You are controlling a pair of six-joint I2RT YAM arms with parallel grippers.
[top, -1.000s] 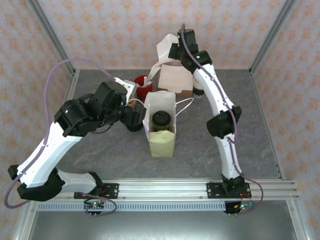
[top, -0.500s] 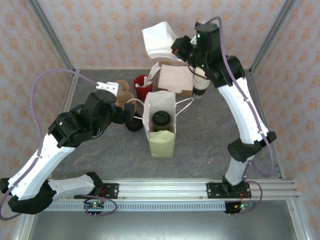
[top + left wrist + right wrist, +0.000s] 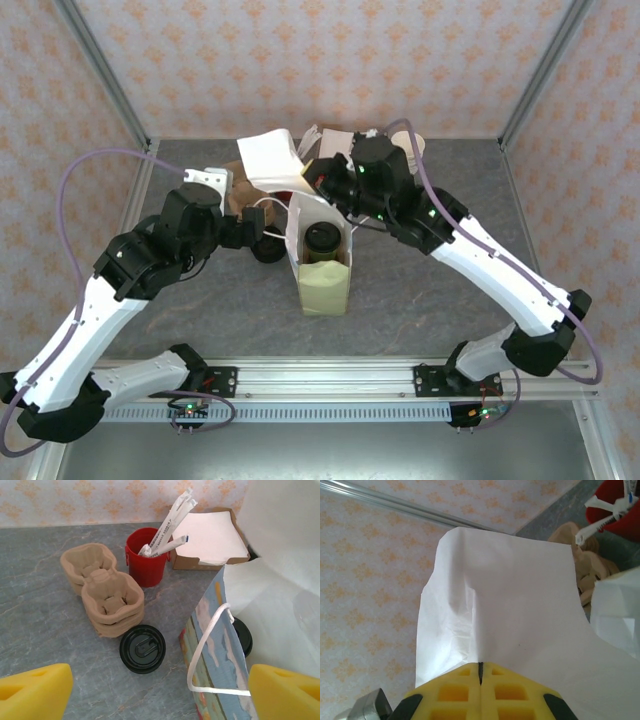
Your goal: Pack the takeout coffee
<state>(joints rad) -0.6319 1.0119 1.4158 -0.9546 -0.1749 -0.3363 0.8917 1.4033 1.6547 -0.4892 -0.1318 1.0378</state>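
Next, my right gripper lets go of the white paper sheet inside the colorful paper bag, over the takeout coffee's black lid (image 3: 317, 237).
The takeout coffee (image 3: 323, 238) stands inside the upright colorful paper bag (image 3: 322, 285), its black lid facing up; its lid (image 3: 244, 637) peeks past the bag's edge in the left wrist view. My left gripper (image 3: 258, 228) is open just left of the bag, and its yellow fingertips (image 3: 33, 694) straddle the bag's side and rope handle (image 3: 209, 650) without touching them. My right gripper (image 3: 318, 176) hovers behind the bag's mouth, shut on a white paper sheet (image 3: 271, 160). In the right wrist view the sheet (image 3: 505, 610) fans out from the pinched jaws (image 3: 480, 672).
A loose black lid (image 3: 142, 649) lies on the table left of the bag. Behind it are stacked cardboard cup carriers (image 3: 105, 592), a red cup of wrapped straws (image 3: 148, 557) and a brown napkin box (image 3: 210, 537). The cage walls close in the back and sides.
My right arm has swung up and leftward from the back, carrying the white sheet to just behind the bag's mouth. The left gripper has opened a little wider and drawn back leftward, away from the bag.
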